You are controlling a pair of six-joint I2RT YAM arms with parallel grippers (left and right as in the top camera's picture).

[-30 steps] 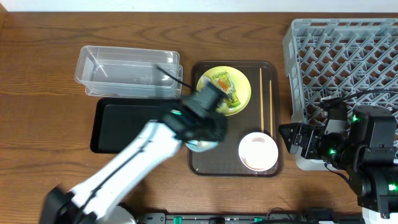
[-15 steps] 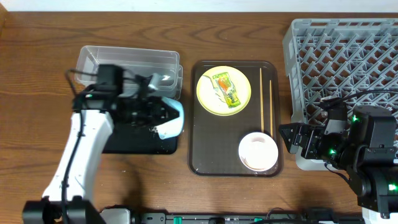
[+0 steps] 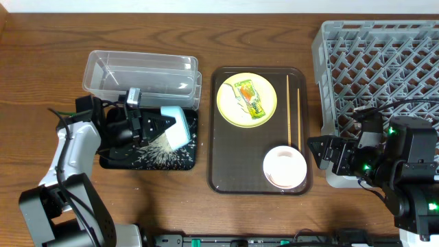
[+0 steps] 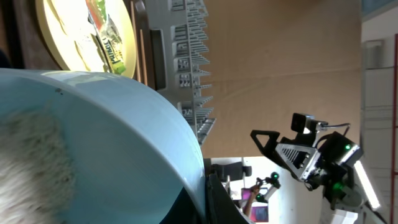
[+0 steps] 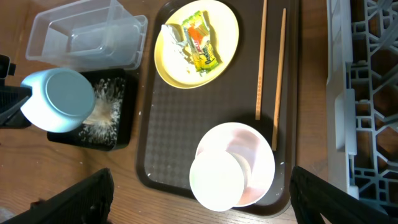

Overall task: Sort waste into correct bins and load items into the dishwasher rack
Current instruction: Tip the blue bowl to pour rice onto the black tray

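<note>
The light blue bowl will go on the brown tray (image 3: 234,160) from my left gripper, just beside the pinkish-white bowl.
My left gripper (image 3: 156,125) is shut on the rim of the light blue bowl (image 3: 176,126), tipped on its side over the shallow black tray (image 3: 108,162). White rice grains (image 3: 159,152) lie spilled in the tray; some still cling inside the bowl (image 4: 37,155). The yellow plate (image 3: 268,99) holds the green-and-orange wrapper (image 3: 250,98). The chopsticks (image 3: 293,110) and the pinkish-white bowl (image 3: 285,167) lie on the brown tray. My right gripper (image 5: 199,205) is open to the right of the pinkish-white bowl (image 5: 239,163). The grey rack (image 3: 381,62) stands at right.
The clear plastic tub (image 3: 140,79) stands behind the black tray. The dark brown serving tray (image 3: 226,175) sits mid-table between the bins and the rack. The right arm's base (image 3: 405,171) sits in front of the rack.
My left arm carried the light blue bowl from the brown tray leftward over the black tray and tipped it. Rice now lies in the black tray. The right arm has not moved.
</note>
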